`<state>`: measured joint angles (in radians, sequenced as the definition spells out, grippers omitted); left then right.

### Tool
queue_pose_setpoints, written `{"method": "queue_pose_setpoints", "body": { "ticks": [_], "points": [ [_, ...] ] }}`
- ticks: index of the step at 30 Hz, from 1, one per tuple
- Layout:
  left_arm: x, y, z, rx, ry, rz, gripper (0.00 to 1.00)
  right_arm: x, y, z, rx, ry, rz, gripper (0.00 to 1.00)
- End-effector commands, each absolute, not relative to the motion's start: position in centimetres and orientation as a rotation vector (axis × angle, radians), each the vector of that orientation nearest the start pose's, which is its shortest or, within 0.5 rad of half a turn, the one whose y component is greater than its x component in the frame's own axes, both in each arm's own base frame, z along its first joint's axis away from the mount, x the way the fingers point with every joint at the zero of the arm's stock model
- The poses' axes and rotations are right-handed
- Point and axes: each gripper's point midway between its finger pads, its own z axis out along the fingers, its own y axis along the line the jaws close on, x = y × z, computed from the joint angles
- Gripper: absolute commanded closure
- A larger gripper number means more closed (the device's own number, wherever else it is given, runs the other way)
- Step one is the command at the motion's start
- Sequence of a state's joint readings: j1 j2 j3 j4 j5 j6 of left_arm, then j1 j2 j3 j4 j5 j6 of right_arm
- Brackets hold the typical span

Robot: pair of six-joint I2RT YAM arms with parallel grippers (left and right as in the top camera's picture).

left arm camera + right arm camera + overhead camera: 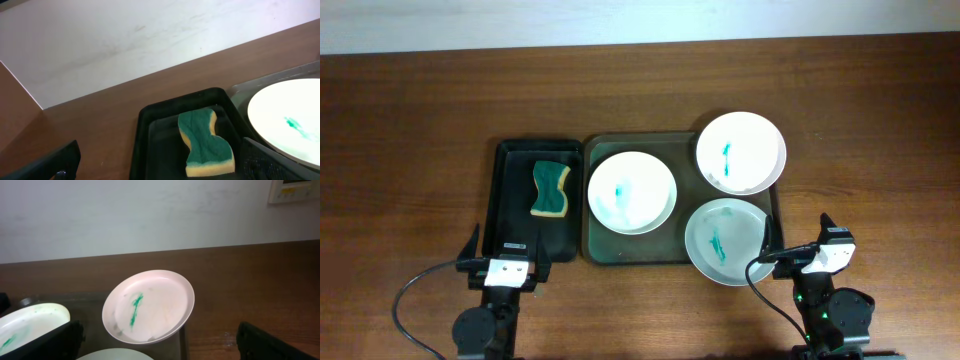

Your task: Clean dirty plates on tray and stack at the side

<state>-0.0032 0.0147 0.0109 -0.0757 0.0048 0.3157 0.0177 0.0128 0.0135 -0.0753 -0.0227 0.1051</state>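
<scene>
The dirty plates need wiping, so my left gripper will close on the sponge's middle [550, 188] [202, 140] in the black tray.
Three white plates with green smears lie on a dark green tray [600, 250]: one at the tray's left [632, 192], one at the back right [741, 151] overhanging the rim, one at the front right [725, 241]. A green and yellow sponge [550, 188] lies in a black tray [512, 190] to the left. My left gripper [506, 262] is open and empty at the black tray's near edge; the sponge [206, 144] lies ahead of its fingers. My right gripper [798, 250] is open and empty just right of the front plate; the back plate [148, 306] shows ahead.
The brown wooden table [880, 130] extends to the right of the tray and to the left of the black tray. A pale wall [150, 215] stands beyond the table's far edge.
</scene>
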Motion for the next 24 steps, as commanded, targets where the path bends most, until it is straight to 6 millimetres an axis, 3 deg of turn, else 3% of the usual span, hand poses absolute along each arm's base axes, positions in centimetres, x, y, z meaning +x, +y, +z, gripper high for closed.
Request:
{"method": "queue_pose_setpoints", "body": {
  "ticks": [1,9,13,19,24],
  "points": [
    [24.6,-0.4,15.8,0.291,1.624,0.230,0.01,24.6,0.9,15.6,0.061,1.649,0.117,0.02],
    [24.6,-0.4,16.1,0.289,1.609,0.233,0.01,24.6,0.9,15.6,0.057,1.647,0.120,0.02],
    [24.4,-0.4,18.1,0.282,1.568,0.238,0.01,24.6,0.9,16.5,0.056,1.624,0.121,0.02],
    [24.3,-0.4,21.2,0.285,1.590,0.235,0.01,24.0,0.9,21.0,0.052,1.545,0.123,0.02],
    [25.7,-0.4,25.3,0.298,1.665,0.225,0.01,24.2,1.7,25.6,0.018,1.537,0.155,0.02]
  ]
}}
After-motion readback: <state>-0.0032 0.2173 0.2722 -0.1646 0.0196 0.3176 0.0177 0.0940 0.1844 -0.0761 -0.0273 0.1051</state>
